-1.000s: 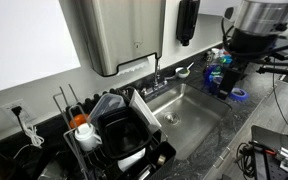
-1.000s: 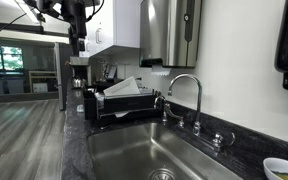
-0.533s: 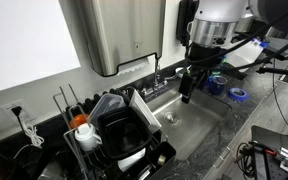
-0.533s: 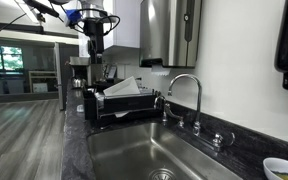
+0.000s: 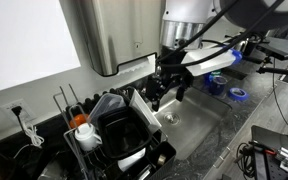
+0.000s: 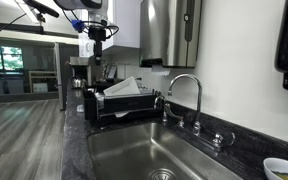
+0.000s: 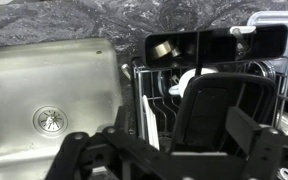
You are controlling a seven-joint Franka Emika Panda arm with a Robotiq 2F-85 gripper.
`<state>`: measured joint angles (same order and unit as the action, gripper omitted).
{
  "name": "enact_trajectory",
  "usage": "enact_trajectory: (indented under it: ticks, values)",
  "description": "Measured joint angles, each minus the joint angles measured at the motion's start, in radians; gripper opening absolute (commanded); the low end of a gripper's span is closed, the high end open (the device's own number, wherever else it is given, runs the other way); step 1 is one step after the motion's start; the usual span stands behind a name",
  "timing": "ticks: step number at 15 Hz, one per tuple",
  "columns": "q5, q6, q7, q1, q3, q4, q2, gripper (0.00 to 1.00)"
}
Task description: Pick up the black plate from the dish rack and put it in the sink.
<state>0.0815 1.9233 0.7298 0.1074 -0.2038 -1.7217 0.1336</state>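
The robot's gripper will next move to the black plate's sink-side rim (image 5: 135,111) (image 7: 177,142), next to the white flat plate, and close there.
The black plate (image 5: 116,131) leans upright inside the dish rack (image 5: 152,158) beside the sink (image 5: 199,118). In the wrist view the black plate (image 7: 216,112) stands among the wire prongs of the dish rack (image 7: 269,70), right of the sink (image 7: 44,80) and its drain. My gripper (image 5: 164,95) is open and empty, hovering over the sink's rack-side edge, above and apart from the plate. In the wrist view my gripper (image 7: 166,145) has its fingers spread at the bottom. It also shows in an exterior view, high above the dish rack (image 6: 124,102), as the gripper (image 6: 96,62).
A white flat plate (image 5: 144,112) stands on edge in the rack between the black plate and the sink. A clear plastic container (image 5: 106,103) and an orange cup (image 5: 81,123) sit at the rack's back. The chrome faucet (image 6: 189,92) rises behind the sink.
The arm has swung from the far side of the sink across the basin toward the dish rack and dropped lower. The dishes have not moved.
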Motion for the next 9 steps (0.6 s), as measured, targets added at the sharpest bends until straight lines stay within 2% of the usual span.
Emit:
enact_trajectory:
  ticks: [2,9]
  values:
    - [0.02,-0.002,0.068,0.015,0.011,0.04,0.051,1.0]
    - [0.021,-0.001,0.073,0.029,0.023,0.048,0.058,1.0]
